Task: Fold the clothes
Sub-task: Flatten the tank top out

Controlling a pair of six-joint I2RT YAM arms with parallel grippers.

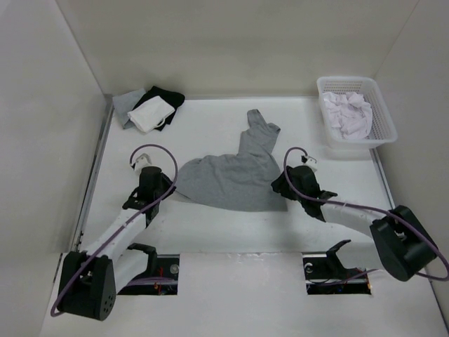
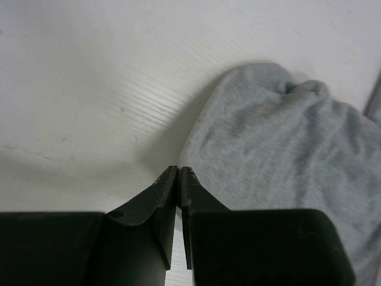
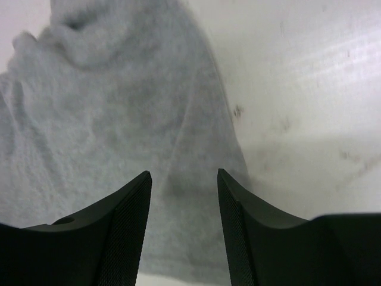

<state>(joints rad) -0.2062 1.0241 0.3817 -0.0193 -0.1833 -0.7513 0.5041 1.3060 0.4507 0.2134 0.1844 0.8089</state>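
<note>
Next, I close my right gripper on the hem corner of the grey top (image 1: 285, 209) (image 3: 225, 275), opposite the hem corner at my left gripper.
The clothes (image 1: 235, 175), a plain mid-grey sleeveless top, lie spread on the white table with the straps pointing to the back. My left gripper (image 1: 170, 188) is at the top's left hem corner. In the left wrist view its jaws (image 2: 178, 171) are shut, tips pinched together right on the edge of the grey cloth (image 2: 286, 143). My right gripper (image 1: 279, 186) is at the right hem corner. In the right wrist view it (image 3: 183, 174) stands open just above the grey fabric (image 3: 107, 119), which shows between the fingers.
A white basket (image 1: 330, 144) holding a crumpled white garment (image 1: 347, 112) stands at the back right. A small pile of black, white and light-grey cloths (image 1: 151, 105) lies at the back left. White walls enclose the table on three sides.
</note>
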